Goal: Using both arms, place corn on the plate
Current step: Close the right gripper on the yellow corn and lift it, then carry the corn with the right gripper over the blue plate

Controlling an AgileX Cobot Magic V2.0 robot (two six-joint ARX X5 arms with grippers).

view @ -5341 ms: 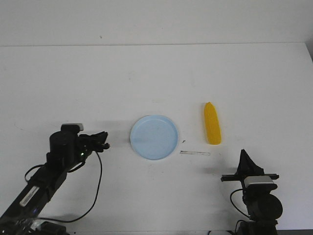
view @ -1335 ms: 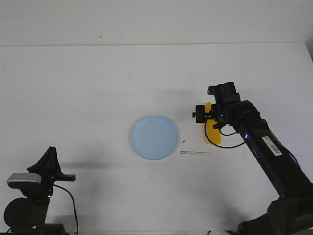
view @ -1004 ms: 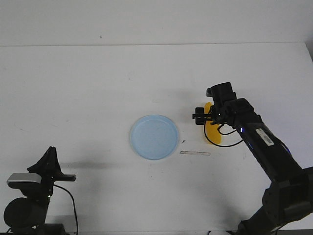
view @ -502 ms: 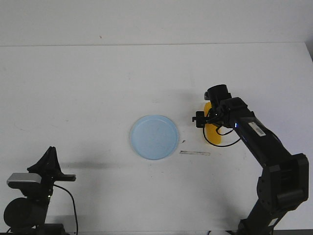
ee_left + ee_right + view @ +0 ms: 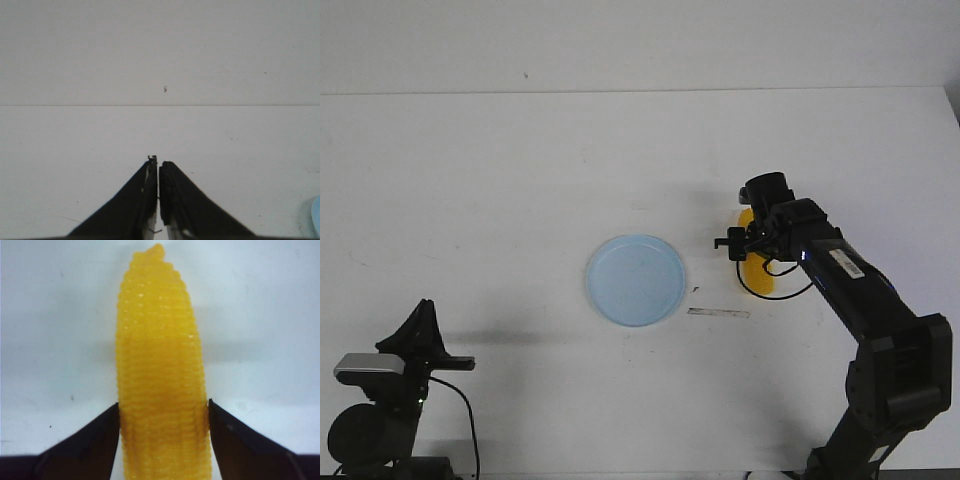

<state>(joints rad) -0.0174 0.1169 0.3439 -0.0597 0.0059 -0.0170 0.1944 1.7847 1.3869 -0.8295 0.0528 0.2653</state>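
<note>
My right gripper is to release the yellow corn across the middle of the pale-blue plate (image 5: 640,271).
The yellow corn (image 5: 761,277) lies on the white table, right of the pale-blue plate (image 5: 635,280), its tapered end pointing away from me. My right gripper (image 5: 748,244) is down over the cob's far half. In the right wrist view both black fingers (image 5: 100,440) press against the sides of the corn (image 5: 160,350), so the right gripper (image 5: 164,412) is shut on it. My left gripper (image 5: 422,305) is drawn back at the front left, far from the plate. It is shut and empty in the left wrist view (image 5: 158,164).
A thin pale strip (image 5: 718,313) lies on the table just in front of the corn, between it and the plate. A small dark speck (image 5: 695,290) sits by the plate's right rim. The table's far edge (image 5: 640,92) meets a white wall.
The left arm pulled back to the front left. The right arm reached out from its rest and came down over the corn, its fingers closing on the cob's sides. The corn and plate stayed put.
</note>
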